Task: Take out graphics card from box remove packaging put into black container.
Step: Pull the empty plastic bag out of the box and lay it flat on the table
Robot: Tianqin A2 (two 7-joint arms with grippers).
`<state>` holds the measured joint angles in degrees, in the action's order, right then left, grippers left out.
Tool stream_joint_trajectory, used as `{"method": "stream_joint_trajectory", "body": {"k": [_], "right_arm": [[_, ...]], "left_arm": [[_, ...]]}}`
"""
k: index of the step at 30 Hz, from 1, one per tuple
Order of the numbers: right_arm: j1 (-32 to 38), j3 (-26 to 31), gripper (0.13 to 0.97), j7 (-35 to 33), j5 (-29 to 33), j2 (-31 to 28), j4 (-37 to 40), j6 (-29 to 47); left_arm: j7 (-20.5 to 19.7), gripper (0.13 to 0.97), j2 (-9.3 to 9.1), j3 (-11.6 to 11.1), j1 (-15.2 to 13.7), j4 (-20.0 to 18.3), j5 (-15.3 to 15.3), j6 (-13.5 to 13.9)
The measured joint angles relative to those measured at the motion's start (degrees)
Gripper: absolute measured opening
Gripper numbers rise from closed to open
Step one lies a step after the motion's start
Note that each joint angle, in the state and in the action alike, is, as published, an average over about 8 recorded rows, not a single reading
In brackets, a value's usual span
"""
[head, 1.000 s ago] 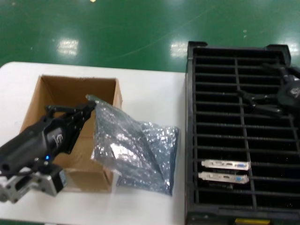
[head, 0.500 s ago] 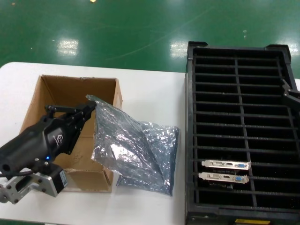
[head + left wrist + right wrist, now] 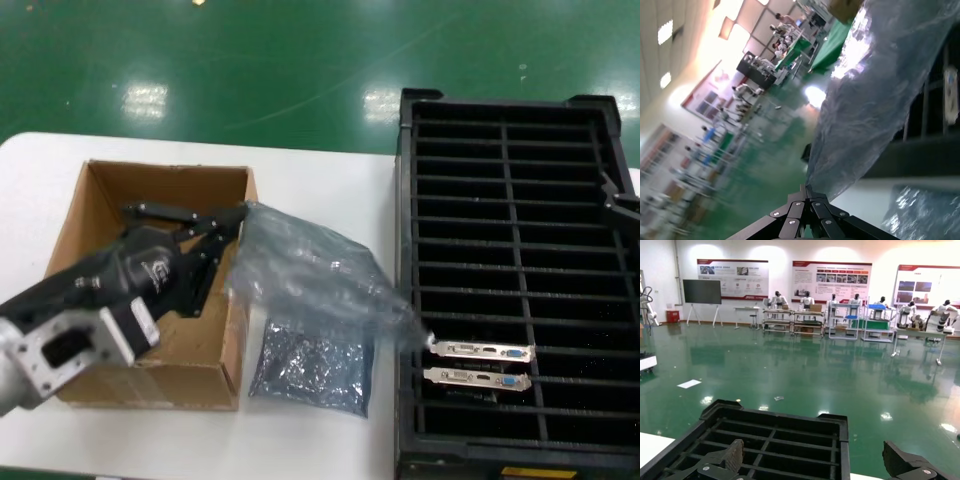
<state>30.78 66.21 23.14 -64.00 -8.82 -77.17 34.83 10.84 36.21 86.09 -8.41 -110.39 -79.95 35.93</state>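
My left gripper is holding the silver packaging and will let go of it on top of the second silver bag (image 3: 314, 345) (image 3: 927, 212) that lies flat on the table.
My left gripper (image 3: 236, 214) hovers over the brown box (image 3: 92, 205), shut on one corner of the silver packaging (image 3: 320, 268). The bag hangs stretched from that corner toward the black container (image 3: 505, 140), its far end close to the crate's near wall. I cannot tell whether a card is inside. In the left wrist view the closed tips (image 3: 807, 188) pinch the bag (image 3: 875, 100). Two graphics cards (image 3: 482, 351) (image 3: 478, 379) stand in the crate's front slots. My right gripper (image 3: 815, 460) is open above the crate's far end (image 3: 790, 432), holding nothing.
A second silver bag (image 3: 312, 372) lies flat on the white table (image 3: 320, 190) between box and crate; it also shows in the left wrist view (image 3: 925, 210). Green floor lies beyond the table's far edge.
My left gripper has swung right and up, dragging the bag out toward the crate and uncovering the flat bag beneath. The right gripper has withdrawn from over the crate to the right edge.
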Motion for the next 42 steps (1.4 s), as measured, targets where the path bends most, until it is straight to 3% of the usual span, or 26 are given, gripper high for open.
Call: {"method": "stream_joint_trajectory", "body": {"k": [7, 14, 18, 21, 25, 29, 36, 42], "right_arm": [[0.00, 0.00, 0.964, 0.00, 0.00, 0.00, 0.00, 0.00], [0.00, 0.00, 0.966, 0.00, 0.00, 0.00, 0.00, -0.01], [0.00, 0.00, 0.966, 0.00, 0.00, 0.00, 0.00, -0.01], [0.00, 0.00, 0.966, 0.00, 0.00, 0.00, 0.00, -0.01], [0.00, 0.01, 0.966, 0.00, 0.00, 0.00, 0.00, -0.01], [0.00, 0.01, 0.966, 0.00, 0.00, 0.00, 0.00, -0.01], [0.00, 0.01, 0.966, 0.00, 0.00, -0.01, 0.00, -0.01], [0.00, 0.01, 0.966, 0.00, 0.00, -0.01, 0.00, -0.01]], "left_arm": [[-19.08, 0.139, -11.26, -5.36, -6.51, 2.29, 11.40, 19.04], [-35.73, 0.139, -20.47, -9.28, -12.35, 7.53, 24.40, 35.72], [-45.75, 0.139, -24.44, -10.75, -16.07, 11.37, 33.91, 44.51], [-53.64, 0.139, -25.76, -10.29, -18.50, 13.91, 39.65, 49.36], [-62.26, 0.139, -25.41, -7.80, -20.97, 16.29, 43.11, 52.21], [-67.13, 0.139, -24.38, -4.83, -23.26, 18.52, 44.04, 52.16], [-70.54, 0.152, -22.71, -0.93, -26.92, 22.94, 44.66, 49.35], [-71.87, 0.173, -21.19, 0.63, -29.29, 25.13, 43.28, 46.52]]}}
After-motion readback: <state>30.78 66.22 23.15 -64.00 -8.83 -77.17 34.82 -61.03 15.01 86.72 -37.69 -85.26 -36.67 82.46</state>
